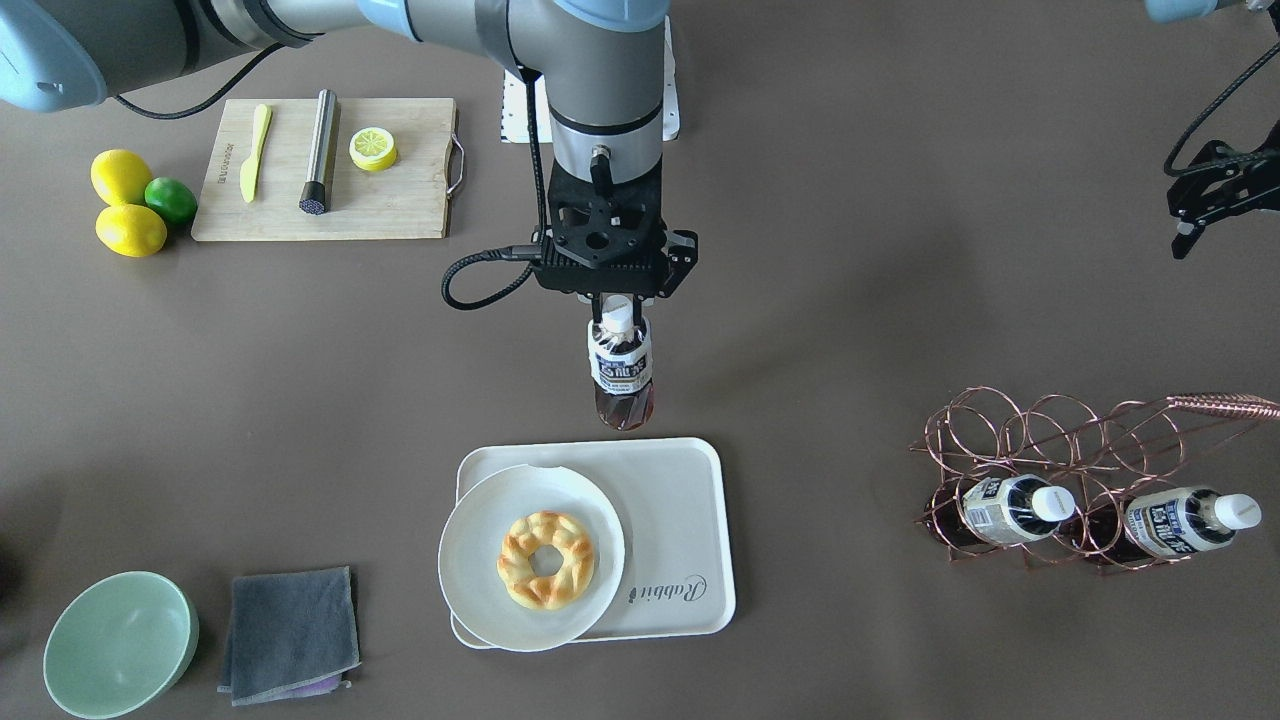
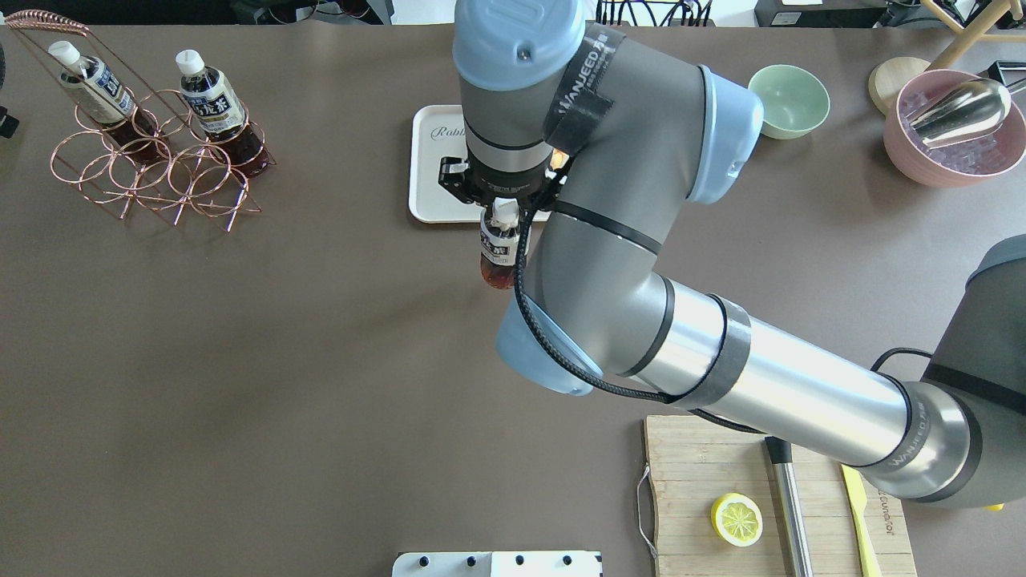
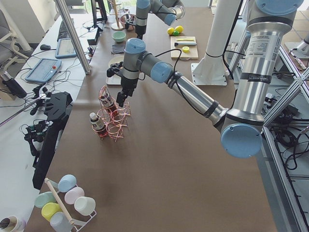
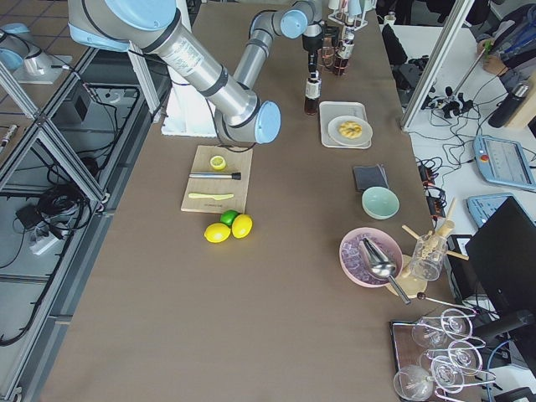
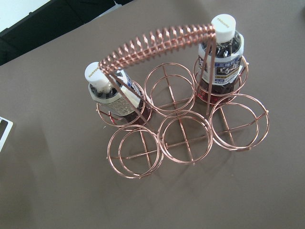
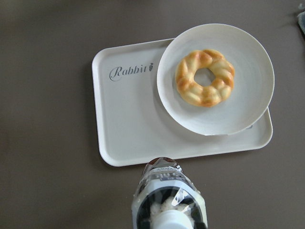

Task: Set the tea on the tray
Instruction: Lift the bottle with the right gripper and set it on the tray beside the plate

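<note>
The tea bottle will go down from my right gripper onto the bare tray [image 1: 667, 559] [image 6: 132, 90] beside the "Rabbit" script, near the plate.
My right gripper [image 1: 617, 318] is shut on the white cap and neck of a tea bottle [image 1: 621, 370] and holds it upright above the table. The bottle hangs just off the tray's edge on the robot's side, also seen in the overhead view [image 2: 498, 252] and the right wrist view [image 6: 167, 200]. The cream-white tray [image 1: 680, 520] with "Rabbit" script lies beyond it [image 6: 128, 124]. Two more tea bottles [image 1: 1010, 508] [image 1: 1185, 520] stand in a copper wire rack [image 1: 1060, 440]. My left gripper [image 1: 1210, 190] hovers near the rack; I cannot tell whether it is open or shut.
A round white plate [image 1: 480, 580] with a ring-shaped pastry [image 1: 546, 558] covers one half of the tray. A wooden cutting board [image 1: 400, 200] holds a lemon slice, knife and metal muddler. Lemons and a lime [image 1: 169, 198], a green bowl [image 1: 120, 645] and a grey cloth [image 1: 290, 630] lie around.
</note>
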{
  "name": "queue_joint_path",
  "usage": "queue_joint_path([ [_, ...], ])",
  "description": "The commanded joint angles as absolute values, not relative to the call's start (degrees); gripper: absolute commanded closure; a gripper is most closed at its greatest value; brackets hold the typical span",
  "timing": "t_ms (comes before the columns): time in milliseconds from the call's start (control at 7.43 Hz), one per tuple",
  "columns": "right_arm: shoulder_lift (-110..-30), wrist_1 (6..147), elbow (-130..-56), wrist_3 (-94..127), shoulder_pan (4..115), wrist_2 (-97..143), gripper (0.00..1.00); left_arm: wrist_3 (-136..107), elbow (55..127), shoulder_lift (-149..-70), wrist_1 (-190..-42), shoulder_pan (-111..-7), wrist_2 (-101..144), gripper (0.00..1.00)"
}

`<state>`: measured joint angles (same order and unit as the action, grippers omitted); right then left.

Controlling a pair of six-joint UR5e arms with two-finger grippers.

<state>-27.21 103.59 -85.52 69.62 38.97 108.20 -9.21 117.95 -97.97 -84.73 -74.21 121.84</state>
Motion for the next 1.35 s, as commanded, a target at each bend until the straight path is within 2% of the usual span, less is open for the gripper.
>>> queue_joint_path([
  [0,-19.72,95.19,-70.09,64.37,43.32,110.39,1.0,-5.39,117.86,-93.27,-85.52,-80.74,126.79,0.03],
  [538,-11.97,83.34,-50.66,60.92,44.12,110.13,1.0,4.22,117.25,-87.72,-85.08,-90.7,129.46,0.03],
  [807,-11.87,83.32,-48.61,58.63,44.03,110.21,1.0,4.22,117.07,-87.63,-85.08,-90.7,129.46,0.03],
  [942,-11.87,83.32,-47.99,58.45,43.95,110.3,0.9,4.22,116.9,-87.63,-85.08,-90.7,129.46,0.03],
  [1076,-11.78,83.32,-47.99,57.93,43.95,110.39,0.01,4.22,116.55,-87.8,-85.08,-90.79,129.55,0.03],
  [1211,-11.78,83.32,-47.99,57.57,43.95,110.91,0.0,3.87,116.54,-87.8,-84.99,-90.79,129.55,0.03],
])
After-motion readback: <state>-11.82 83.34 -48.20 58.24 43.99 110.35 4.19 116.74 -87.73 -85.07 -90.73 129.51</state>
